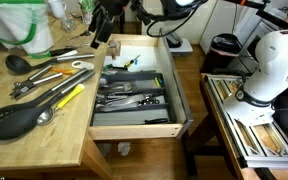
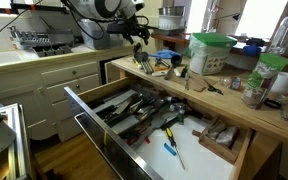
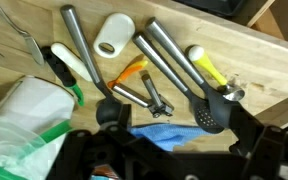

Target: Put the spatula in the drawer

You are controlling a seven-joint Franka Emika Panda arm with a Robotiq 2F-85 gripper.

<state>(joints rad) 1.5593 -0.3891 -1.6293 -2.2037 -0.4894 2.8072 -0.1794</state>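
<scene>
The middle of the black perforated spatula's steel handle (image 1: 56,87) (image 3: 171,74), beside the orange piece, is the next place my gripper will go to and close on.
Several utensils lie on the wooden counter (image 1: 34,140) beside the open drawer (image 1: 134,122). In the wrist view a black perforated spatula (image 3: 212,110) with a steel handle lies to the right, just beyond my gripper (image 3: 179,135). A larger black spatula (image 1: 14,120) lies at the counter's near end in an exterior view. My gripper (image 1: 102,35) hangs open and empty above the counter's far end, over a blue cloth (image 3: 164,135). It also shows in the other exterior view (image 2: 139,48). The drawer (image 2: 134,130) holds cutlery in a divider tray.
Near the gripper lie a yellow-handled tool (image 3: 206,68), a white-handled tool (image 3: 74,65), a flat white piece with a hole, an orange piece (image 3: 132,70) and a green-lidded container (image 3: 24,120). A black ladle (image 1: 16,62) lies further along. The white robot base (image 1: 274,60) stands beside the drawer.
</scene>
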